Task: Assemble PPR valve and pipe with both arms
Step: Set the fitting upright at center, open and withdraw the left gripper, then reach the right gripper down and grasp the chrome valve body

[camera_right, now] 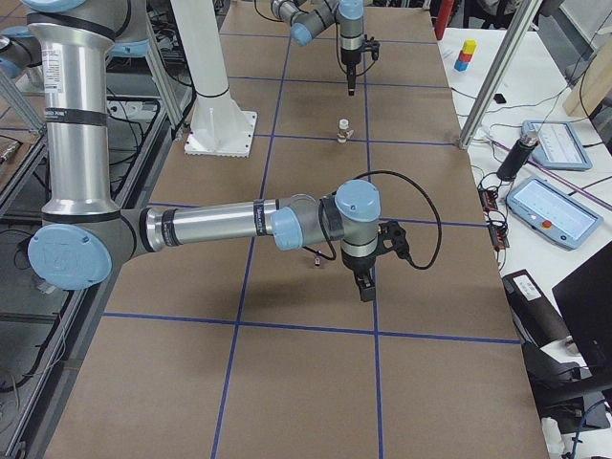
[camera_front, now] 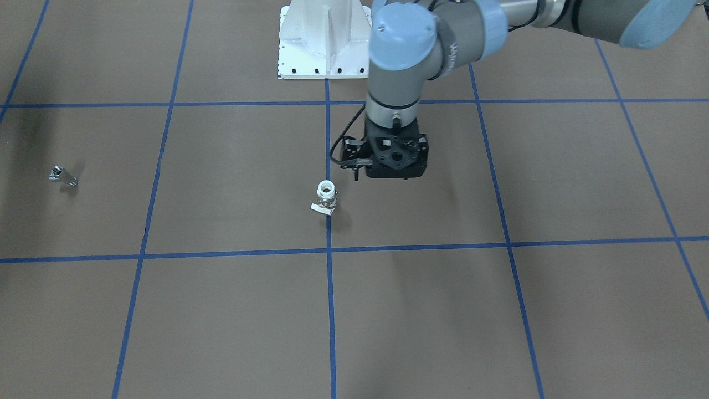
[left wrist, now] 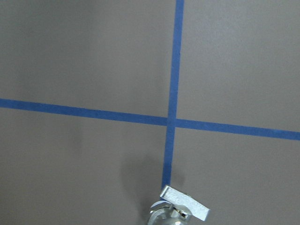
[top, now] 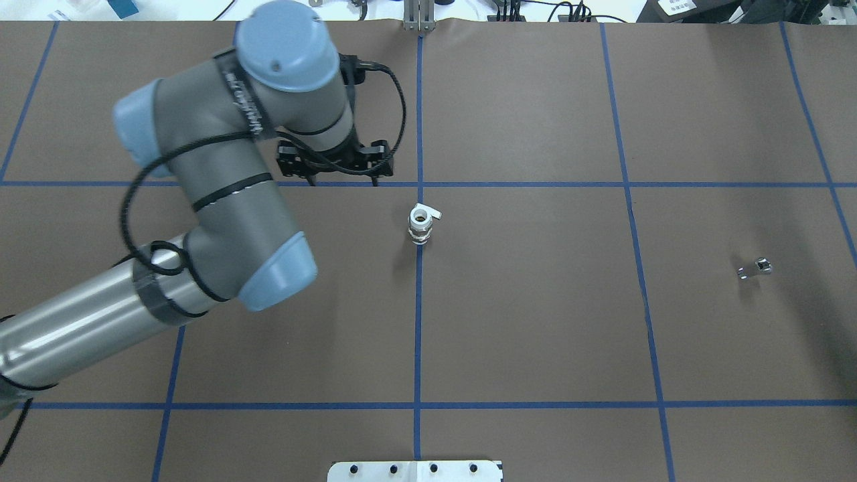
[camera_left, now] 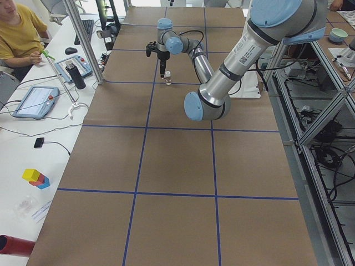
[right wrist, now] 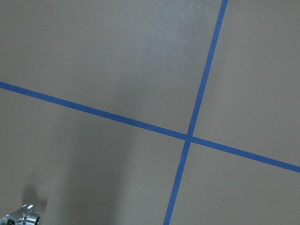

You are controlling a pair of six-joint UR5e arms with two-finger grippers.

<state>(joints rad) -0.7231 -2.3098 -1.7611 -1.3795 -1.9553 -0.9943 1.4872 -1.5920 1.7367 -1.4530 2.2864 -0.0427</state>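
The chrome valve body's low, clear-looking end is to stay free beyond the fingers. My right gripper will close on the raised end [camera_front: 57, 172] [right wrist: 10, 220] of the chrome valve body.
The fitting stands upright on the brown table at a blue tape line, white collar up and its white tab to one side; it also shows in the overhead view [top: 420, 226] and at the bottom edge of the left wrist view [left wrist: 180, 211]. My left gripper [camera_front: 394, 166] points down, hovering beside the fitting and apart from it; its fingers are spread wide open. The chrome valve body lies far off on my right side [top: 755, 268]. My right gripper [camera_right: 365, 290] hangs close by the chrome valve body; I cannot tell if it is open or shut.
The white pedestal [camera_front: 324, 39] stands at the robot's edge of the table. Blue tape lines grid the brown table [top: 535, 321]. A side bench with a person [camera_left: 16, 27], tablets and a bottle runs along the far edge.
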